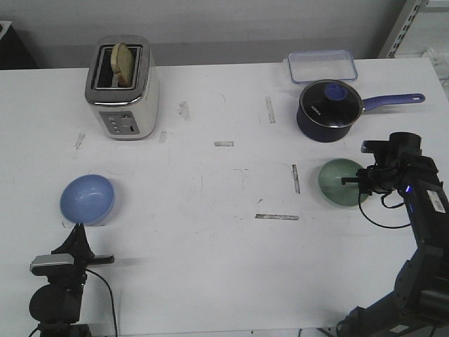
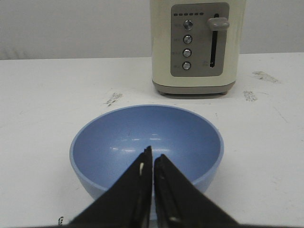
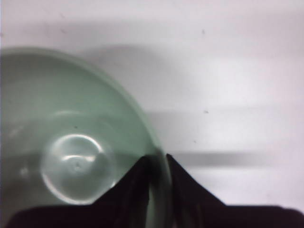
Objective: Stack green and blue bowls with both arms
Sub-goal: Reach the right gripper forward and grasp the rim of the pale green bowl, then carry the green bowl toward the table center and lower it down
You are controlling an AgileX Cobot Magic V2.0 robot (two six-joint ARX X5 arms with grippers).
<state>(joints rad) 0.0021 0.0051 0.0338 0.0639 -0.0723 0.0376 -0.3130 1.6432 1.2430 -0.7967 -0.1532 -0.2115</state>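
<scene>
The robot's right gripper should release the green bowl on the table (image 1: 213,222) between the blue bowl and the nearest grey strip.
The blue bowl (image 1: 88,199) sits upright on the white table at the near left; it fills the left wrist view (image 2: 118,142). My left gripper (image 1: 78,228) is shut and empty, low at the bowl's near side, its tips (image 2: 152,154) pointing at the bowl. The green bowl (image 1: 339,182) is at the right, near the saucepan. My right gripper (image 1: 356,181) is shut on the green bowl's right rim, one finger inside and one outside. In the right wrist view the rim (image 3: 142,123) runs down between the fingertips (image 3: 159,159).
A cream toaster (image 1: 123,88) with bread in a slot stands at the back left, also in the left wrist view (image 2: 197,45). A navy saucepan (image 1: 328,109) with a long handle is just behind the green bowl. A clear lidded box (image 1: 320,65) is at the back right.
</scene>
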